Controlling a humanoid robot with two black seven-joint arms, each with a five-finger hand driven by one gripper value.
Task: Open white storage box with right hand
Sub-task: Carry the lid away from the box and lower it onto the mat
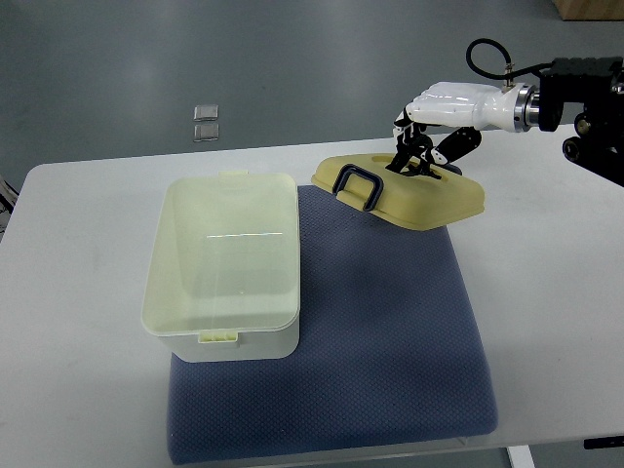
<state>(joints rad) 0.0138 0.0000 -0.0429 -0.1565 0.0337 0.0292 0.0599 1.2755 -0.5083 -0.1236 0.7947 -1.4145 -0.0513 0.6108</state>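
Next, my right gripper puts the pale yellow lid, now at the mat's far edge, down on the blue mat's far part (390, 251) next to the white storage box.
The white storage box (224, 268) stands open on the left part of a blue mat (390, 341), its inside showing. Its pale yellow lid (409, 190) with a dark handle (359, 187) is held up in the air by my right hand, over the mat's far edge. My right hand (419, 151) comes in from the right edge. Its fingers point down, gripping the lid by its top. The left arm is out of view.
A white table (78, 292) carries the mat and box. Two small clear square items (205, 122) lie on the grey floor beyond the table's far edge. The table's front edge runs close below the mat.
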